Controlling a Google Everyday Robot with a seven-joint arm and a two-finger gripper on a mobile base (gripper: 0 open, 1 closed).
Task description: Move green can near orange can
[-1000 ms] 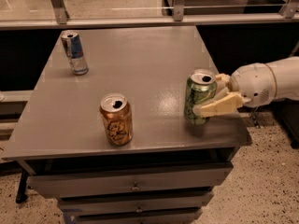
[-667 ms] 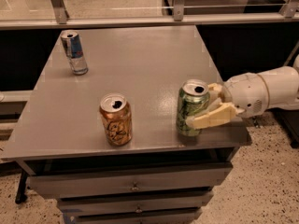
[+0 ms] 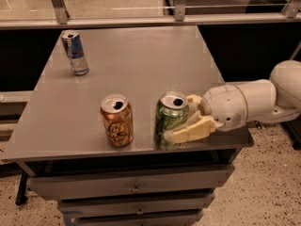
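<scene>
My gripper will let go of the green can on the grey table [image 3: 140, 138] against the orange can, on the side that faces my arm.
The green can [image 3: 169, 120] stands upright near the front edge of the grey table [image 3: 141, 65]. It has an olive-green body with pale markings and a silver top. My gripper [image 3: 186, 119] comes in from the right and is shut on the green can; one cream finger [image 3: 190, 132] shows in front of it. The orange can [image 3: 116, 120] stands upright just left of the green can, a small gap between them. It has a coppery body with dark scribbles.
A slim blue-and-silver can [image 3: 75, 52] stands at the table's back left. Drawers [image 3: 136, 188] sit under the tabletop. A rail with glass panels [image 3: 174, 18] runs behind the table. My white arm [image 3: 254, 100] reaches over the right edge.
My gripper has carried the green can leftward along the front of the table, from the right edge to close beside the orange can. The other cans have not moved.
</scene>
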